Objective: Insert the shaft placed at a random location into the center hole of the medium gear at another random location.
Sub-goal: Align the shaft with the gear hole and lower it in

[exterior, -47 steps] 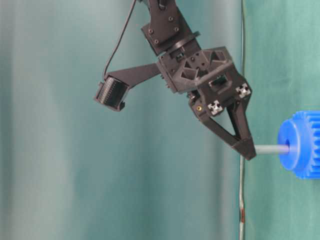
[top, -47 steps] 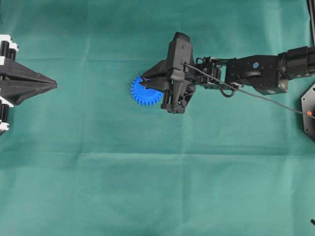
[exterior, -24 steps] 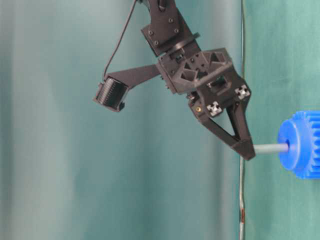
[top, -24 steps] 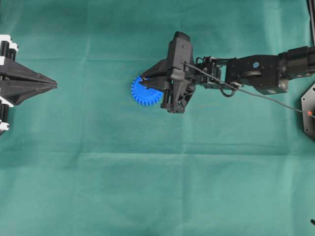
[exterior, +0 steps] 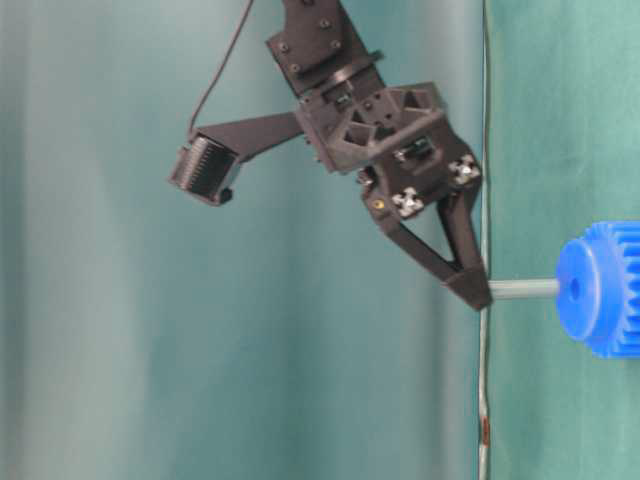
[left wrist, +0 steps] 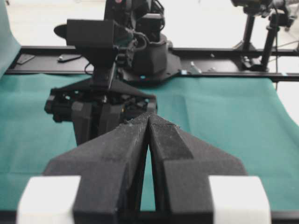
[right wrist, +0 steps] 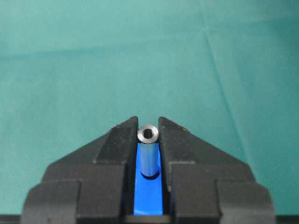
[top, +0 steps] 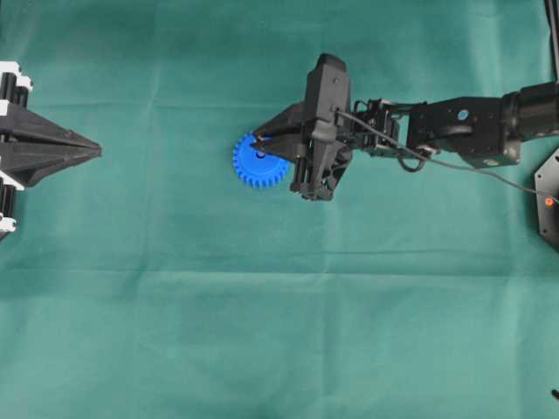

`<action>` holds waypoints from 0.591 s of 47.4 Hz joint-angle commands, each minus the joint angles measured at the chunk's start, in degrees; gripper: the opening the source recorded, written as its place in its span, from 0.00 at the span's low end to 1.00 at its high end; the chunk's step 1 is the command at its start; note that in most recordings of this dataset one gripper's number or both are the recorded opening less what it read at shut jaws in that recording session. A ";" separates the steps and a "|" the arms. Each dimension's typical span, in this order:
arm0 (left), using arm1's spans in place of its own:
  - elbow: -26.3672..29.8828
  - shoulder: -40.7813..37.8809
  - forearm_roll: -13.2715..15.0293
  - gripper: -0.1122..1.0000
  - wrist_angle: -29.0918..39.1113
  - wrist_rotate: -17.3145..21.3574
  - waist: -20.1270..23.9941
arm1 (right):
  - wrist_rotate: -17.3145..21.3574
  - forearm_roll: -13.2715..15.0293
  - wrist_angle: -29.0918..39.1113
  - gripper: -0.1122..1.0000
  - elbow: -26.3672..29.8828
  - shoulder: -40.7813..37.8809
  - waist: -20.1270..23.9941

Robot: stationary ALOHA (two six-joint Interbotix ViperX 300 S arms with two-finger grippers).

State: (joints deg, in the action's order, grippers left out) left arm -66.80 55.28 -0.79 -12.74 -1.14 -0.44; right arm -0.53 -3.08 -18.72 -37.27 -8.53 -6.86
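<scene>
Next, I let go of the shaft with my right gripper when it is upright, deep in the center hole in the blue medium gear's hub [top: 261, 154] [right wrist: 150, 175].
The blue medium gear [top: 253, 168] lies flat on the green cloth, slightly left of the middle. My right gripper [top: 256, 140] hangs over it, shut on the shaft [exterior: 525, 289], a thin grey pin held by its upper end. In the right wrist view the shaft [right wrist: 148, 135] stands end-on between the black fingertips, and its lower end is clear of the center hole [right wrist: 149, 176], just above the blue hub [right wrist: 148, 200]. My left gripper [top: 94, 152] rests shut and empty at the far left edge, also seen in its own view [left wrist: 148, 116].
Green cloth [top: 279, 332] covers the whole table. A black mount [top: 548, 196] sits at the right edge. A thin cable [top: 472, 168] runs along the right arm. The right arm's wrist [left wrist: 107, 102] faces the left wrist camera across the cloth.
The right gripper has lifted slightly away from the gear, the shaft moving with it, so the shaft no longer reaches the hub. The left arm has not moved.
</scene>
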 commanded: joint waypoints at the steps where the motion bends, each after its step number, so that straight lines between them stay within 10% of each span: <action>1: 1.14 -0.53 -0.18 0.10 -0.26 0.00 -0.09 | 0.35 -0.62 -1.05 0.22 0.62 0.18 0.00; 28: 1.14 -0.53 -0.18 0.10 -0.26 0.00 -0.09 | 0.35 -0.79 -1.49 0.22 0.09 -0.44 0.09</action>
State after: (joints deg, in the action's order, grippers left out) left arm -66.80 55.20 -0.79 -12.74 -1.14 -0.44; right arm -0.53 -3.69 -19.34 -37.71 -9.49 -6.86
